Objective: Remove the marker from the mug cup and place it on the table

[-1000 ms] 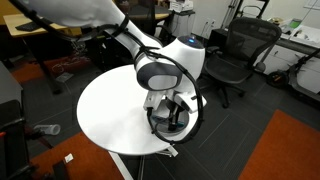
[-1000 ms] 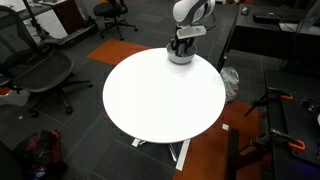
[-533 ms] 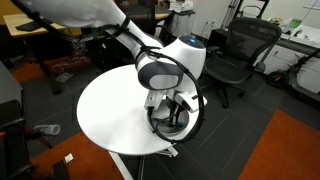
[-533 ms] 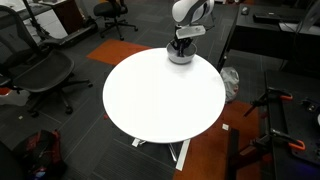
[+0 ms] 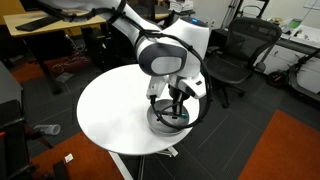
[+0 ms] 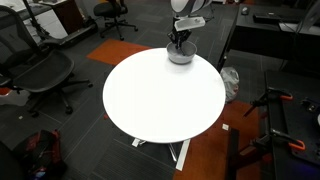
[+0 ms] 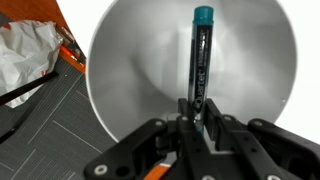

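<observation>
The marker will go down from my gripper onto the bare white tabletop [image 5: 116, 106], just across the table's middle from the bowl.
In the wrist view the marker [image 7: 200, 60], dark with a teal cap at its far end, is held roughly level above the silvery-grey bowl [image 7: 125, 75]. My gripper [image 7: 197, 108] is shut on the marker's near end. In both exterior views the gripper [image 5: 178, 98] [image 6: 180, 38] hangs just above the bowl [image 5: 168, 122] [image 6: 181, 56]. The bowl stands near the edge of the round white table [image 5: 105, 120] [image 6: 160, 100]. A thin dark line under the gripper in an exterior view looks like the marker [image 5: 176, 108].
Black office chairs [image 5: 235, 55] [image 6: 40, 70] stand around the table. A wooden desk [image 5: 40, 25] is at the back. Beside the table lie orange carpet [image 6: 200, 150] and a white bag [image 7: 25, 55] on the floor.
The jaws have closed on the marker. The arm has risen a little above the bowl with the marker in its grip.
</observation>
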Robot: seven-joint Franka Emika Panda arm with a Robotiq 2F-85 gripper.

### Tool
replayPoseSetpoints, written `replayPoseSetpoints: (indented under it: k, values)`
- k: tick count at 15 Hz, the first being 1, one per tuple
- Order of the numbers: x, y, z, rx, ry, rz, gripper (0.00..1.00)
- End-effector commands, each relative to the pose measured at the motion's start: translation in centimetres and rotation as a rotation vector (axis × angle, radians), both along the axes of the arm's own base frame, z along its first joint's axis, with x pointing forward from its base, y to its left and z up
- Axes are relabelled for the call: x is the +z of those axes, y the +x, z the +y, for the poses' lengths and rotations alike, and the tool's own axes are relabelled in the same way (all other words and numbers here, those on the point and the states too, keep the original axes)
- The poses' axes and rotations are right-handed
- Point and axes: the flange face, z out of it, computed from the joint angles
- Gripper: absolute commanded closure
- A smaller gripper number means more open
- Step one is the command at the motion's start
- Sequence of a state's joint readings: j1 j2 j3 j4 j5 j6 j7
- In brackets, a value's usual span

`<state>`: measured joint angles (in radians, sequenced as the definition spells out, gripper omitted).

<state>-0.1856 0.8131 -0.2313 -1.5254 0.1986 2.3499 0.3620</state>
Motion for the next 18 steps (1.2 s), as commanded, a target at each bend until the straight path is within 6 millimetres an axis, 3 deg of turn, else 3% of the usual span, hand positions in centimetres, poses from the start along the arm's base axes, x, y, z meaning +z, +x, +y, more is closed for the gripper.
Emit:
replayPoseSetpoints:
  k: [1,5,9,13,18]
  values:
    - [4.4,-1.1,1.2,-0.003,-0.017,0.008,0.95]
    - [7.3,-2.3,2.5,0.014,-0.035,-0.002,0.95]
    - [8.8,-4.7,4.5,0.026,-0.041,0.01,0.95]
    - [9.1,-7.5,7.4,0.054,-0.049,0.057,0.95]
    - [7.8,-10.0,12.1,0.146,-0.03,0.108,0.95]
